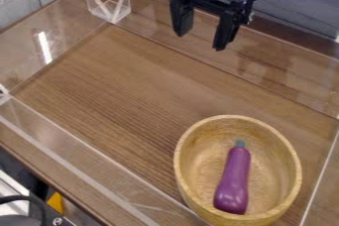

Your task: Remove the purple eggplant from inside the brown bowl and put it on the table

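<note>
The purple eggplant's thick end will stay free, as my gripper needs to close on the stem end point(237, 164) just below the eggplant's dark stem.
A glossy purple eggplant point(235, 182) lies lengthwise inside the brown bowl point(199, 143), its dark stem pointing toward the far rim. The bowl sits at the near right corner of the wood-grain table point(119, 91). My black gripper point(200, 24) hangs over the far side of the table, well away from the bowl, pointing down. Its fingers stand apart with nothing between them.
Clear acrylic walls point(79, 161) border the table on the left, front and right. A folded clear plastic piece point(107, 4) stands at the back left corner.
</note>
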`<state>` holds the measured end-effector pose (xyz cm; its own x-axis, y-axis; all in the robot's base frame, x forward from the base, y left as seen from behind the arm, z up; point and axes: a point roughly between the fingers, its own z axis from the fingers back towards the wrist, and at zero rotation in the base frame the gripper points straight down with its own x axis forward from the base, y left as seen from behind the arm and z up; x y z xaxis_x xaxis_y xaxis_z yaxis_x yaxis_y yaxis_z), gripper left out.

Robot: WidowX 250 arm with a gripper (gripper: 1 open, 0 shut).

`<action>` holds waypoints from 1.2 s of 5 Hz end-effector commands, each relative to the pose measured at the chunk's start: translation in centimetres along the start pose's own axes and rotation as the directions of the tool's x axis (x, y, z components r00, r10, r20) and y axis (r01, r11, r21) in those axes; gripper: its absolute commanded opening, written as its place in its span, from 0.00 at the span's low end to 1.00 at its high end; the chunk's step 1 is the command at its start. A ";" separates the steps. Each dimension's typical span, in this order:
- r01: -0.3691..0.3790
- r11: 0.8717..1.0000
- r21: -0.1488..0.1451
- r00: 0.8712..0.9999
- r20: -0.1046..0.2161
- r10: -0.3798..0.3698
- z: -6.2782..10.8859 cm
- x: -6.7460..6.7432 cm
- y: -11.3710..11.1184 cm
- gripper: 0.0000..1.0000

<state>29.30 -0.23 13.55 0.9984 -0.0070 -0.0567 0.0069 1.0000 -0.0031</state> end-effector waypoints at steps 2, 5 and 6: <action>-0.012 1.000 -0.024 0.999 -0.034 0.011 -1.7 -1.8 -1.8 1.00; -0.034 0.998 -0.052 0.999 -0.035 0.032 -1.8 -4.1 -6.7 1.00; -0.065 0.996 -0.060 0.997 -0.035 0.063 -2.3 -4.3 -8.5 1.00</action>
<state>24.44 -8.64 10.66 0.9907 0.0553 -0.1243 -0.0616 0.9970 -0.0470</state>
